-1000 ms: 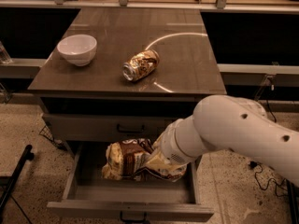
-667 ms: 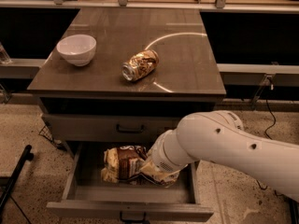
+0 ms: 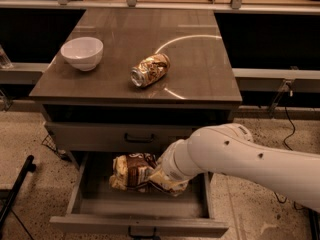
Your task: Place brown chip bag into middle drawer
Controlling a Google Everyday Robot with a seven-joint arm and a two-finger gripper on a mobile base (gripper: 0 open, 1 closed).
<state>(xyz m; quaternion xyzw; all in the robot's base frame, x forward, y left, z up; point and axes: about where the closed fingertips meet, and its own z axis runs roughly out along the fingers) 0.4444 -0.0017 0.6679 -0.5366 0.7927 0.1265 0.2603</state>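
The gripper should release the brown chip bag near the centre of the open middle drawer's bottom [image 3: 157, 184].
The brown chip bag [image 3: 131, 171], wrinkly brown, cream and yellow foil, is held at the open middle drawer [image 3: 90, 204], near the middle of the tray. My gripper [image 3: 159, 176] is above the drawer at the bag's right end, mostly hidden behind my white wrist [image 3: 176, 161]. The arm [image 3: 250, 159] reaches in from the lower right. The bag is still held, but I cannot tell whether it touches the drawer floor.
On the cabinet top [image 3: 200, 79] stand a white bowl [image 3: 81, 52] at the left and a dented brown-and-gold can [image 3: 150, 69] on its side. A closed drawer front with a dark handle [image 3: 139, 139] sits above the open drawer. A black pole [image 3: 15, 189] leans at the lower left.
My arm has swung lower. The bag has stayed at the drawer and is about where it was, slightly lower.
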